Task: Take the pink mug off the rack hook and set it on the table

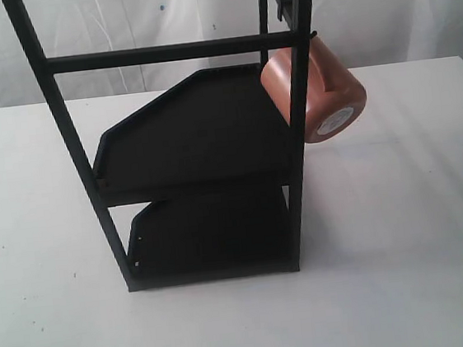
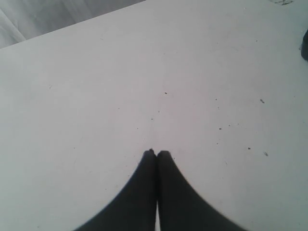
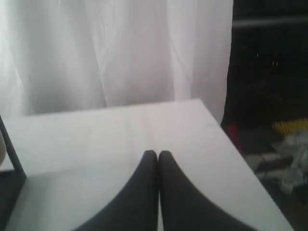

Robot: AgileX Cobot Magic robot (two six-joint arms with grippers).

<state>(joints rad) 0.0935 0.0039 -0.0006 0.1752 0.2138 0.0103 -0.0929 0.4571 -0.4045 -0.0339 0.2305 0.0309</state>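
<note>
Next, I close my right gripper on the handle [image 1: 328, 65] of the pink mug, just under the rack hook next to the black rack's corner post.
The pink mug [image 1: 322, 89] hangs on its side from the rack hook [image 1: 313, 34] at the upper right corner post of the black two-shelf rack [image 1: 191, 144]. Its base with the round white sticker [image 1: 335, 120] faces down and toward me, and its handle shows just right of the post. The rack stands on the white table [image 1: 404, 238]. Neither gripper shows in the exterior view. My left gripper [image 2: 156, 153] is shut and empty over bare tabletop. My right gripper [image 3: 157, 153] is shut and empty over the table near its far corner, with a sliver of the rack post [image 3: 12, 154] at the frame's edge.
A white curtain [image 1: 117, 28] hangs behind the table. In the right wrist view the table's edge [image 3: 226, 134] drops off to a dark area with clutter on the floor [image 3: 284, 149]. A dark object [image 2: 305, 45] peeks in at the border of the left wrist view.
</note>
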